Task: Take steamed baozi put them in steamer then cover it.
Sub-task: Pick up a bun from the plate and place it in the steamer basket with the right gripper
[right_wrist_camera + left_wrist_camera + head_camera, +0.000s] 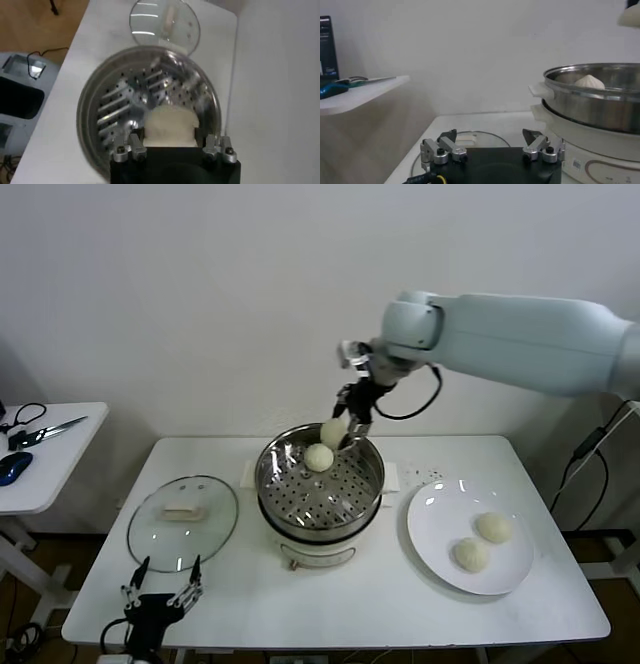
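The robot's right gripper should release its baozi next to the other one, on the tray's side [287, 480] [161, 81] nearest the cover.
The steamer [320, 489] stands mid-table with one steamed baozi [318, 457] on its perforated tray. My right gripper [343, 434] hangs over the pot's far rim, shut on a second baozi [332, 430]. In the right wrist view that bun [169, 125] sits squeezed between the fingers above the tray [125, 105]. Two more baozi [493, 527] [471, 554] lie on the white plate [430, 524]. The cover [183, 519] lies flat to the left of the pot. My left gripper [160, 586] is parked open near the table's front left edge, holding nothing.
A white side table [45, 464] at the far left carries scissors and a blue mouse. From the left wrist, the steamer's steel wall [592, 102] rises close by, with the cover [470, 136] on the table just beyond the fingers.
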